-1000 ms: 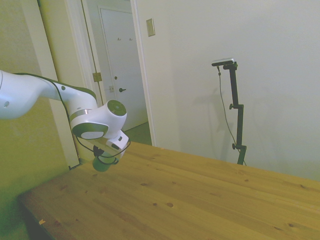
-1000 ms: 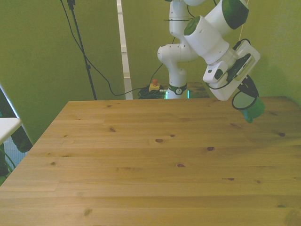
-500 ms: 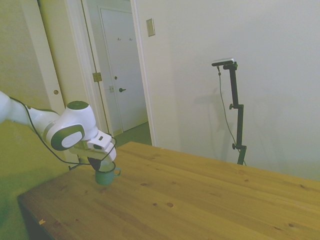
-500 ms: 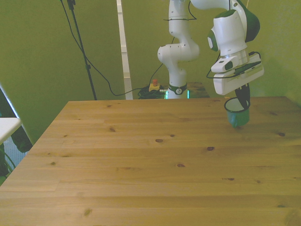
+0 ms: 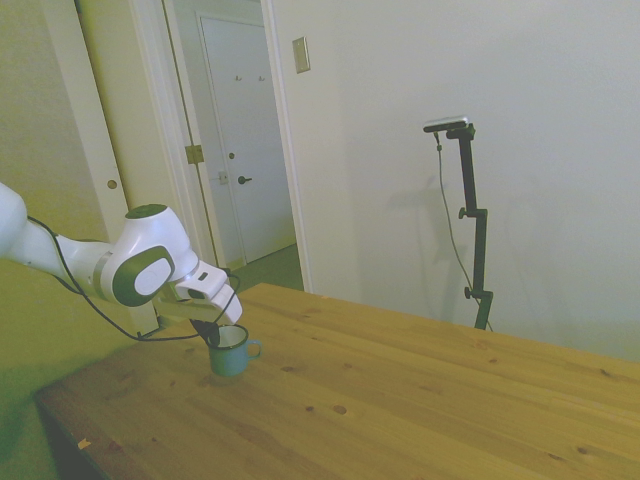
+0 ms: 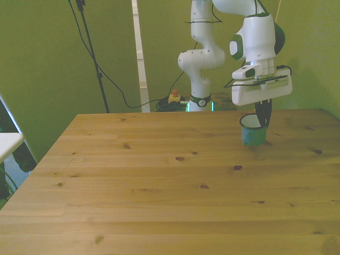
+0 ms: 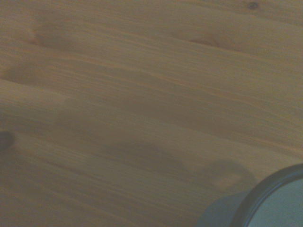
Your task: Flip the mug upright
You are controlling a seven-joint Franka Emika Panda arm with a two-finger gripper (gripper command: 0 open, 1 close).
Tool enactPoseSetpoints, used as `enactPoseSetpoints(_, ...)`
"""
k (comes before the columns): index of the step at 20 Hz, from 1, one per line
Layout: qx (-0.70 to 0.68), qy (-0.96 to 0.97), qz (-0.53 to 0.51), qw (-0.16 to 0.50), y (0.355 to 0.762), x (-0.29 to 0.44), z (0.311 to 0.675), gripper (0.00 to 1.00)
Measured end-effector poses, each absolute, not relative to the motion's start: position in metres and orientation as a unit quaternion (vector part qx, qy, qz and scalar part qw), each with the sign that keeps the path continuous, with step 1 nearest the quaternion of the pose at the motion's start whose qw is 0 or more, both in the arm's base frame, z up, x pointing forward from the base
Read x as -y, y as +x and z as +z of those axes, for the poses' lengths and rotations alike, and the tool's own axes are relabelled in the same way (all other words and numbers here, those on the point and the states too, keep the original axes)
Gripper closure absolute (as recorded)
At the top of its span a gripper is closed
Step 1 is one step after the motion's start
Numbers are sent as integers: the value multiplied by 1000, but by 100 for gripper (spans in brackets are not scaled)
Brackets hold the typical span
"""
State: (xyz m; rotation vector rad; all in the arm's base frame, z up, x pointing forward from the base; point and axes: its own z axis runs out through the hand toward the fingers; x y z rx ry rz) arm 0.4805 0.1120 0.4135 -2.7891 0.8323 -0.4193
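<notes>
My gripper is going to release the teal-green mug, now upright near the table's far edge, on the wooden table [image 6: 251, 154], just behind the dark knot in front of it.
The teal-green mug [image 6: 252, 132] stands upright, mouth up, on or just above the wooden table [image 6: 159, 180] near its far edge, toward the front view's right. In the side view the mug [image 5: 230, 353] has its handle pointing right. My gripper [image 6: 262, 118] comes down from above and is shut on the mug's rim on the front view's right side, the dark fingers [image 5: 214, 332] pinching the wall. The wrist view catches only a blurred arc of the mug's dark rim [image 7: 267, 194] with the white inside beside it.
Bare wooden tabletop [image 5: 420, 400] stretches from the mug toward the near edge and both sides. A white door [image 5: 245, 150] stands behind the table in the side view. Cables and a thin stand [image 6: 93, 58] sit beyond the far edge.
The wrist has rotated from tilted to pointing down, turning the held mug mouth-up. The mug has come down and shifted toward the front view's left, to just above the tabletop.
</notes>
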Motion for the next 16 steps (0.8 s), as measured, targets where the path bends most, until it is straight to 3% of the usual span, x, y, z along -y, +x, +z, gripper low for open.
enactPoseSetpoints(9, -306, -938, -140, 88, 499, -110, 384, 100)
enactPoseSetpoints(10, -308, -937, -140, 89, 501, -111, 383, 0)
enactPoseSetpoints(16, -315, -934, -141, 95, 505, -117, 375, 0)
